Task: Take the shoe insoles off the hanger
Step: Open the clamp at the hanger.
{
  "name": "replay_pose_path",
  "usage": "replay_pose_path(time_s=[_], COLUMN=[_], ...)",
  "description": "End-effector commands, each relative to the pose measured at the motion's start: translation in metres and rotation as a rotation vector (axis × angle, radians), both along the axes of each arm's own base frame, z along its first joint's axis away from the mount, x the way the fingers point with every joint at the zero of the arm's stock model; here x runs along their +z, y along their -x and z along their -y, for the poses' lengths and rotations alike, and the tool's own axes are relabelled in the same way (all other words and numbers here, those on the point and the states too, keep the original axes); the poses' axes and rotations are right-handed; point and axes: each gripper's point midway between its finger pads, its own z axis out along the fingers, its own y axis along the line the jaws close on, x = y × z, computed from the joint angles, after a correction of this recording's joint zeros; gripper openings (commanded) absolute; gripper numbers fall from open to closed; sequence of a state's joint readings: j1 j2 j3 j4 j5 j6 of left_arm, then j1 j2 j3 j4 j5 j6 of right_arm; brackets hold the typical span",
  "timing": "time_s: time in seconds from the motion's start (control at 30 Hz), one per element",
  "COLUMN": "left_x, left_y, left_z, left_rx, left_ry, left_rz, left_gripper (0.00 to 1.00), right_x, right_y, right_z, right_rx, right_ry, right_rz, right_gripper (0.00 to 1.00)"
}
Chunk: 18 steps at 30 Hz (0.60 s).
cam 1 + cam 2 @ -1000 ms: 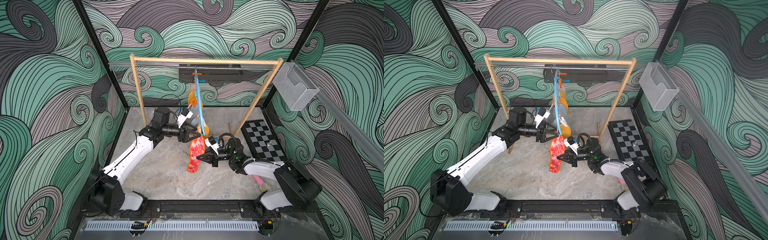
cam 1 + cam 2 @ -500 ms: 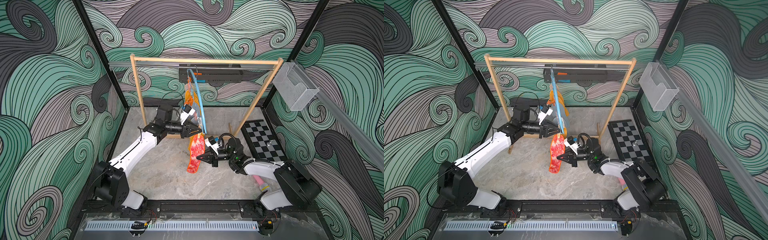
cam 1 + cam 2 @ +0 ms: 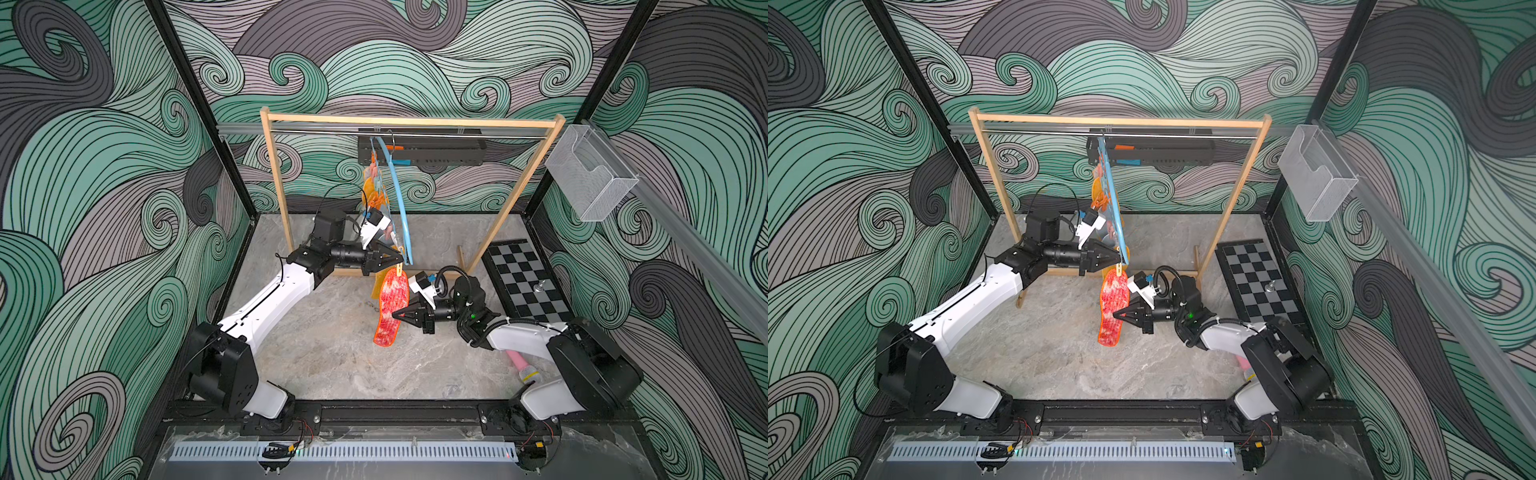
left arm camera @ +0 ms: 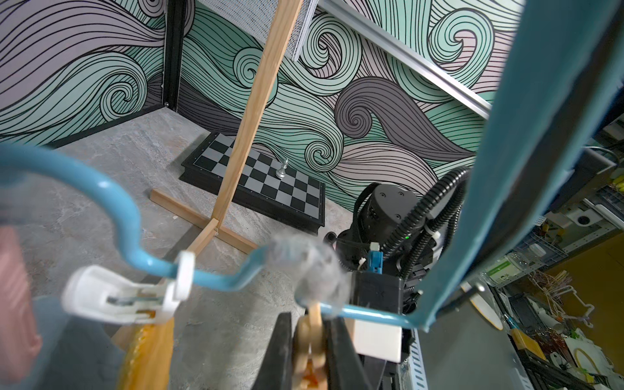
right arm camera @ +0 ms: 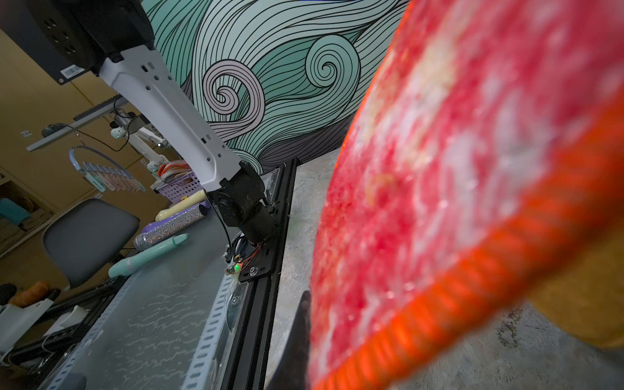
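Observation:
Next, I set the mottled insole, now freed by the hanger's squeezed-open clip, with my right gripper on the bare floor (image 3: 300, 353) by the white base of my left gripper's arm.
The light blue hanger (image 3: 400, 203) (image 3: 1112, 195) hangs tilted from the rack's metal rod in both top views. Its lowest clip, a pale orange one (image 4: 312, 332), is squeezed open at the top of the red-white mottled insole (image 3: 390, 307) (image 3: 1112, 309) (image 5: 456, 185). My left gripper (image 3: 399, 261) (image 4: 309, 324) is shut on that clip. My right gripper (image 3: 397, 314) (image 5: 309, 320) is shut on the mottled insole's edge; only one finger (image 5: 300, 337) shows. Orange insoles (image 3: 368, 191) hang higher on the hanger, and another orange insole (image 4: 148, 354) hangs from a white clip (image 4: 118, 297).
The wooden-framed rack (image 3: 515, 195) stands at the back of the floor. A chessboard (image 3: 523, 278) with one metal piece lies at the right. A pink stick (image 3: 521, 365) lies under the right arm. A clear bin (image 3: 590, 178) hangs on the right wall.
My left gripper has gone from open to shut on the clip above the mottled insole. The hanger has swung and tilted. The right gripper has kept its hold and place.

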State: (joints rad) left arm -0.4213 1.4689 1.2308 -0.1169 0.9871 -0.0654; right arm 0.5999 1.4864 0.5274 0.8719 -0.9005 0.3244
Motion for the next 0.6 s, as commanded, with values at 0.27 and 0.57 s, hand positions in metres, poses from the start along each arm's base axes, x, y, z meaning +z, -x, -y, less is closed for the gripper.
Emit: replay_pose_path(time_s=[0.27,0.57], left_x=[0.008,0.015], left_y=[-0.003,0.002], left_z=[-0.003,-0.004], left_rx=[0.033,0.028], left_ry=[-0.028,-0.012], left_rz=[0.035,0.043], left_gripper=[0.01,0.0], right_x=[-0.055,-0.086], right_y=[0.039,0.071], right_z=[0.009,-0.045], right_rx=[-0.197,-0.16], right_ry=[0.118,0.182], right_rz=[-0.397,-0.65], right_gripper=[0.0,0.0])
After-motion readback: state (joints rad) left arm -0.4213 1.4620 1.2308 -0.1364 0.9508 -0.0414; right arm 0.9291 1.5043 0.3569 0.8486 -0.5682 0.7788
